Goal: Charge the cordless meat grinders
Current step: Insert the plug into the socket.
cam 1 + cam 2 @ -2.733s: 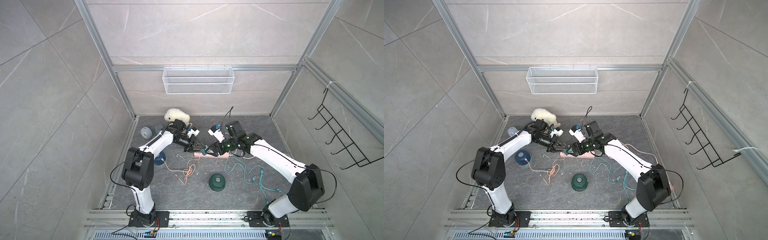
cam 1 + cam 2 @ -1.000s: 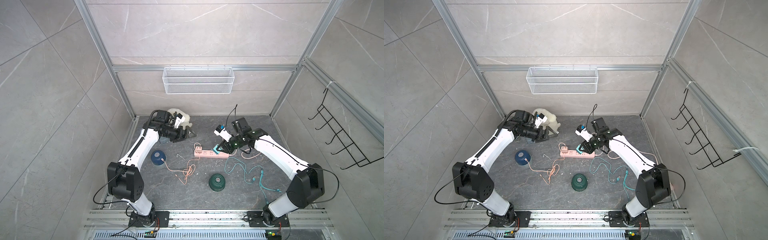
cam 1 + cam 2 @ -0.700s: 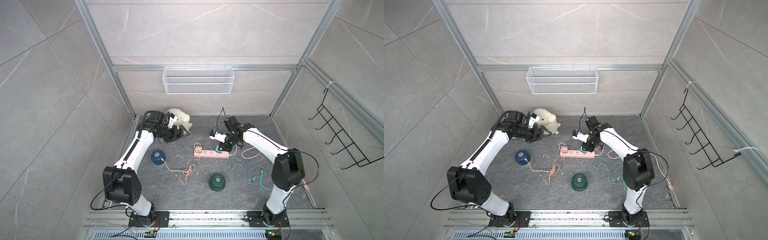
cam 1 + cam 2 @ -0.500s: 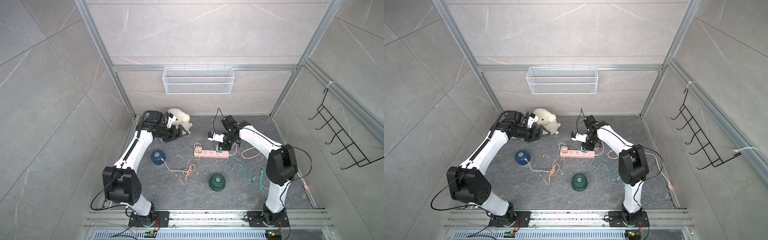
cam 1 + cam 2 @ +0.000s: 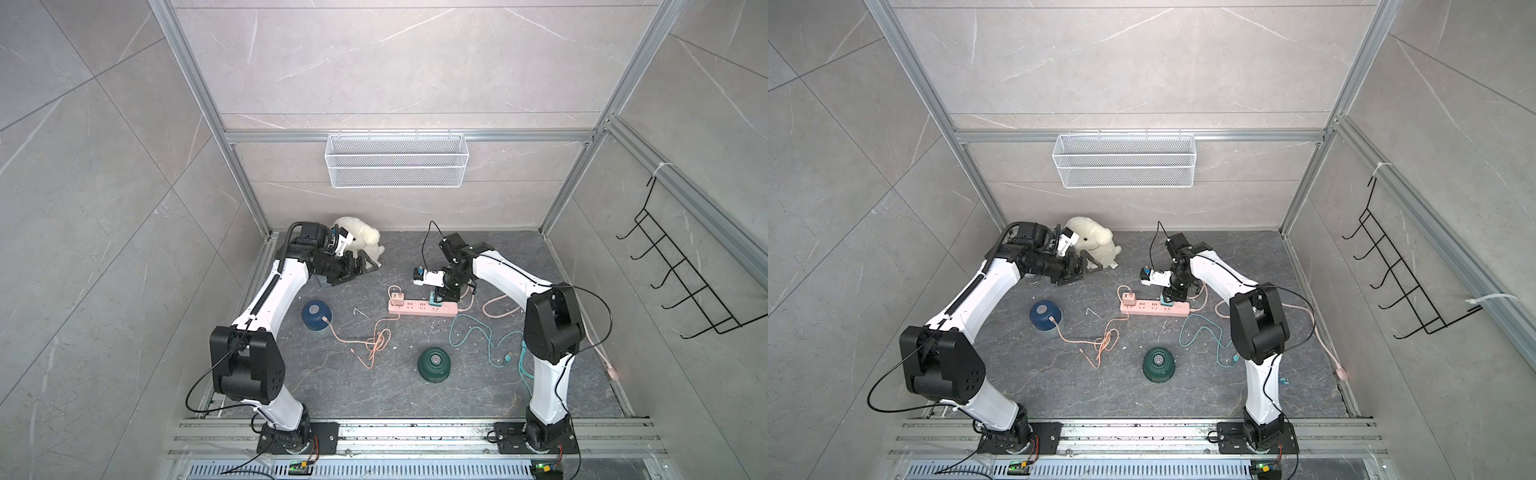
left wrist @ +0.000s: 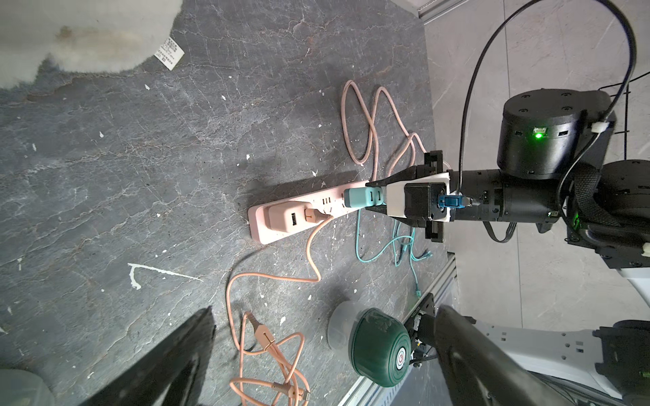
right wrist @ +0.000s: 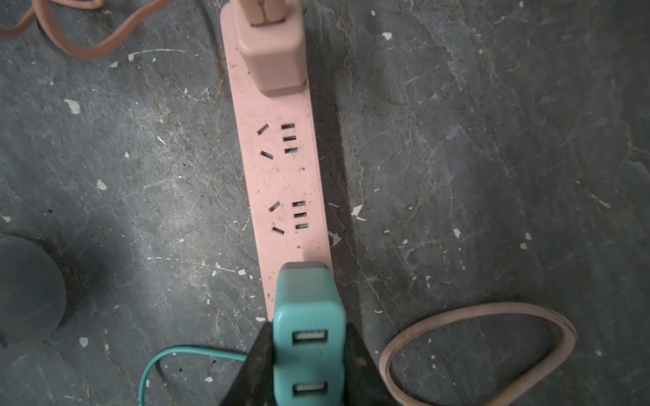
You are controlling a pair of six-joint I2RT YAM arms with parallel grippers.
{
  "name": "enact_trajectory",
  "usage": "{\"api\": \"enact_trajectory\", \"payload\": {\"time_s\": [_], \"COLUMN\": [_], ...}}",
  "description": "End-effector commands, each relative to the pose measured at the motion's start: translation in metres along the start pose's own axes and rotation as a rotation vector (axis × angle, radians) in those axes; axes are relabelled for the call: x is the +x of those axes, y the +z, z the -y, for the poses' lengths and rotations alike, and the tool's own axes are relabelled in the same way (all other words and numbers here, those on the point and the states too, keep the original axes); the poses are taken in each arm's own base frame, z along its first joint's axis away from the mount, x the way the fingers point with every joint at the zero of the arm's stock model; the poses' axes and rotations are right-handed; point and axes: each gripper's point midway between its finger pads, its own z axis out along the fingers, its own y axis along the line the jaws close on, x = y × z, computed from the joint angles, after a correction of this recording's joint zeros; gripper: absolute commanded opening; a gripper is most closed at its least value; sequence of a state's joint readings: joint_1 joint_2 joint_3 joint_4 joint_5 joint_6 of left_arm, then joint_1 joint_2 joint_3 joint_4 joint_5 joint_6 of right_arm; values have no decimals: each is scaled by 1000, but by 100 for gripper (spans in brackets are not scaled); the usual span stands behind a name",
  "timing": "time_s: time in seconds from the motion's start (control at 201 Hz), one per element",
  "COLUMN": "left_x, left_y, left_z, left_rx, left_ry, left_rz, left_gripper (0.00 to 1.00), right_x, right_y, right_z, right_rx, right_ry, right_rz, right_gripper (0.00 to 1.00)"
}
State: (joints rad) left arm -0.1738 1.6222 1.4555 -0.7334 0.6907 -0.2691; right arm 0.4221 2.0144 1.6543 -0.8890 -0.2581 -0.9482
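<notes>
I will release the teal adapter, which my right gripper still holds above the strip, once it is down in a socket (image 5: 436, 300) (image 7: 309, 295) toward the cord end of the pink power strip.
The navy blue grinder (image 5: 316, 316) (image 5: 1045, 316) sits front left, with one end of an orange cable (image 5: 376, 340) lying at its top. The dark green grinder (image 5: 434, 364) (image 5: 1159, 364) (image 6: 381, 346) stands alone at the front centre. A pink power strip (image 5: 422, 308) (image 7: 281, 168) carries a pink adapter (image 5: 397, 298) (image 7: 269, 52) at its left end. My right gripper (image 5: 440, 297) (image 7: 309, 355) is shut on a teal adapter (image 7: 308, 337) (image 6: 362, 197), which is held just above the strip's right end. My left gripper (image 5: 361, 266) (image 6: 323, 351) hangs open and empty by the plush toy.
A white plush toy (image 5: 361, 241) lies at the back left. A teal cable (image 5: 478, 336) sprawls loose right of the green grinder. The strip's pink cord (image 5: 498, 305) loops toward the right wall. A wire basket (image 5: 397, 160) and black hooks (image 5: 681, 282) hang on the walls.
My left gripper has pulled away from the strip to the back left, by the plush toy. My right gripper has come down over the strip's right end with the teal adapter, and its arm has swung round.
</notes>
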Motion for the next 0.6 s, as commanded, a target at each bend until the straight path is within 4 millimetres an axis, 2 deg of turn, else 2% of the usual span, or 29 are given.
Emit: {"api": "enact_trajectory", "payload": {"time_s": [0.0,0.11,0.349,0.473,0.593], "left_x": [-3,-1,-2,-1,0], "left_y": [-1,0,-1,-1,-1], "left_z": [4,3,3,4,4], "left_rx": [30,26,28,29,28], "left_ry": [4,-3,5,5,2], "left_rz": [4,-1,0,-2,-4], "left_gripper": [99,99,98,98,98], "right_x": [4,10,47,59,77], "right_y": [17,21,37,53,75], "right_z": [-3,-4,8,12,4], "right_rx": [-44,-53,-14,1,-62], "right_ry": [-17,-24,-87,-128,-109], "right_rz": [12,-7,-128,-166,-236], "right_gripper": [16,16,18,18,18]}}
